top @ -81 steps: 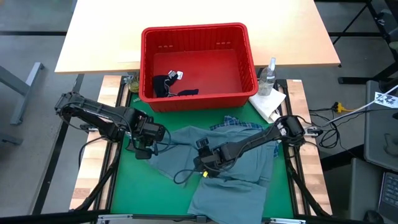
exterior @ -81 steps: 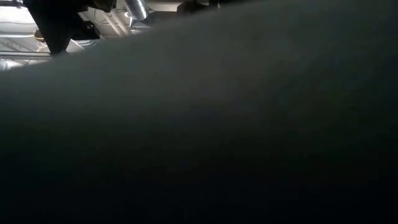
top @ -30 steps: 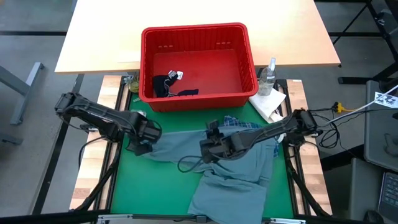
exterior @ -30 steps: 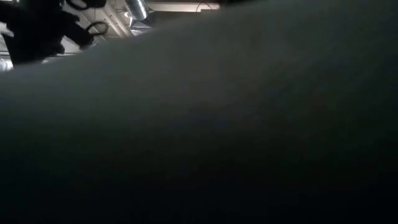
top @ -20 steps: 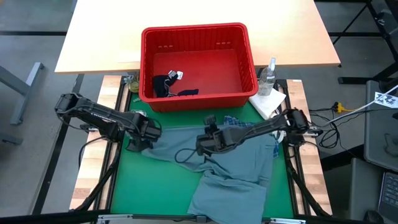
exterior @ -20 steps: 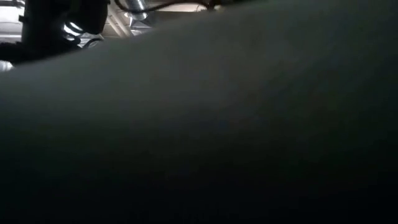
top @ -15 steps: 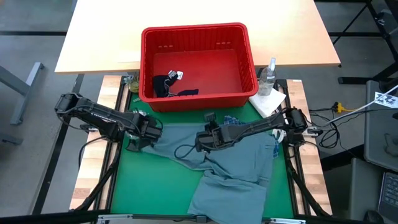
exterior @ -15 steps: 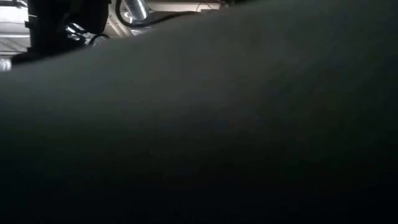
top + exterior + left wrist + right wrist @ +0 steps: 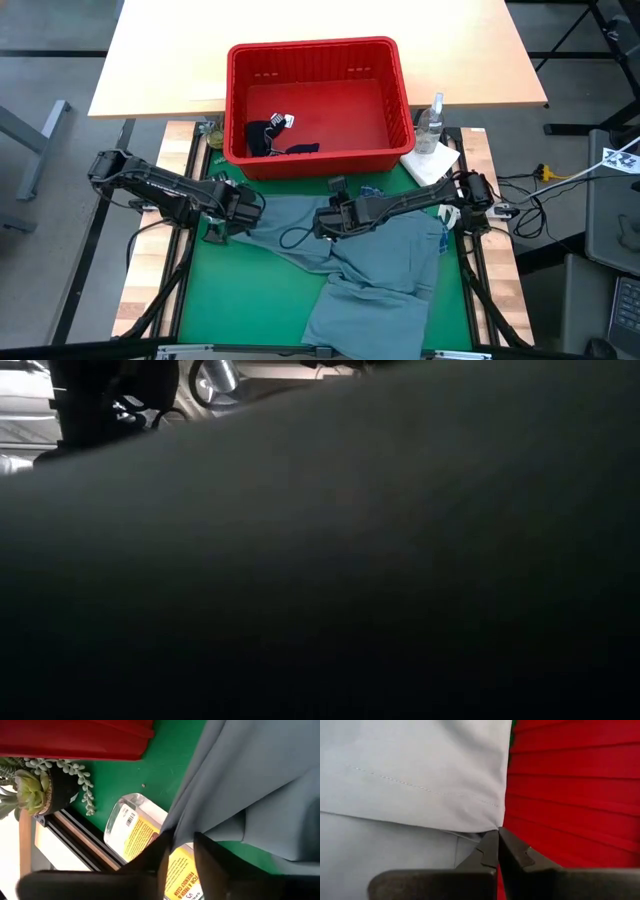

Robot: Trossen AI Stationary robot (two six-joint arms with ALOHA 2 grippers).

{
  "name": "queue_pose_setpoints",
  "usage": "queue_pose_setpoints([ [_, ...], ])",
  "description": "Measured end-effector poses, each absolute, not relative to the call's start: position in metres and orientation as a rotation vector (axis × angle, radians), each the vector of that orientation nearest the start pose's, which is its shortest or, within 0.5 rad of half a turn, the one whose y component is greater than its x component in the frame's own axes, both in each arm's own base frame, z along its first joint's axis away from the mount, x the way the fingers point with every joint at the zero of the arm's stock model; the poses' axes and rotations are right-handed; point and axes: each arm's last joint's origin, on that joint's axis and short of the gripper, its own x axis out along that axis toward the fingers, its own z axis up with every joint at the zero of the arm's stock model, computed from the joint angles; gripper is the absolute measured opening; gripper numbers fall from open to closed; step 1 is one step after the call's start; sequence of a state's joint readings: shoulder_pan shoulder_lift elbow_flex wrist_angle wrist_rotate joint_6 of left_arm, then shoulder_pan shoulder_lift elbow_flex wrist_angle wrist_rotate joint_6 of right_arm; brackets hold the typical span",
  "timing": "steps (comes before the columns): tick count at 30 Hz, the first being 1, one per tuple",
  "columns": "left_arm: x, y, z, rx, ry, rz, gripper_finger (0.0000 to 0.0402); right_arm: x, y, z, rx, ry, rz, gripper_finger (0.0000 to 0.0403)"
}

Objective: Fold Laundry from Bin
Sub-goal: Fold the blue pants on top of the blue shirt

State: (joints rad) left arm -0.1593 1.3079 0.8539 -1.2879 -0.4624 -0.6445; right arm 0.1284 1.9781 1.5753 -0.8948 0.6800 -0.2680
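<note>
I will let go of the garment with my right gripper, as its far edge lies close to the red bin's side, and take the near edge (image 9: pixel 331 273) where the green gap ends.
The large grey-blue garment (image 9: pixel 385 275) lies spread on the green mat, over the blue-white plaid shirt (image 9: pixel 376 194). My right gripper (image 9: pixel 328 218) is shut on the garment's far edge, just in front of the red bin (image 9: pixel 315 47). My left gripper (image 9: pixel 182 840) stands open at the garment's left corner (image 9: pixel 171 831), near the mat's left edge. A dark navy garment (image 9: pixel 268 138) lies on the bin's floor. In the low view, dark cloth (image 9: pixel 400 580) fills nearly the whole picture. My left gripper has the garment's left corner (image 9: pixel 171 831) at the tip of one finger (image 9: pixel 162 852); whether it touches the cloth I cannot tell. My right gripper pinches a hemmed corner of the garment's far edge (image 9: pixel 492 822) between its two fingertips. It comes slanting down from the table's right, close to the bin's near wall (image 9: pixel 570 780). The cloth spreads away from the fingers onto the mat.
A bottle with a yellow label (image 9: pixel 132 832) lies under my left gripper, beside a potted succulent (image 9: pixel 30 790). A white paper towel (image 9: pixel 432 167) and a clear spray bottle (image 9: pixel 430 122) stand right of the bin. Bare green mat (image 9: pixel 250 300) shows at the near left.
My right gripper has carried the garment's far edge toward the bin and sunk a little. My left gripper has tipped downward at the mat's left edge. The cloth between the two grippers, a narrow hanging strip before, now lies wider on the mat.
</note>
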Motion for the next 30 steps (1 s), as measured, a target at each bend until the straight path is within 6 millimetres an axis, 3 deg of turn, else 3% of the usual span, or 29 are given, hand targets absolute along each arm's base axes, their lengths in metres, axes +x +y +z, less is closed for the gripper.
queue_pose_setpoints([
  [6,0.181,-0.016,0.213,0.051,1.489,0.723,0.0123,0.397,0.033,0.218,-0.744,1.276,-0.311,0.0005],
  [17,0.181,-0.017,0.213,0.051,1.493,0.711,0.0126,0.397,0.033,0.218,-0.745,1.277,-0.31,0.0011],
  [26,0.19,-0.036,0.231,0.003,1.44,0.589,0.0126,0.394,0.032,0.217,-0.758,1.312,-0.301,0.0115],
  [30,0.19,-0.053,0.23,-0.065,1.464,0.467,0.0126,0.391,0.033,0.218,-0.765,1.329,-0.295,0.0136],
])
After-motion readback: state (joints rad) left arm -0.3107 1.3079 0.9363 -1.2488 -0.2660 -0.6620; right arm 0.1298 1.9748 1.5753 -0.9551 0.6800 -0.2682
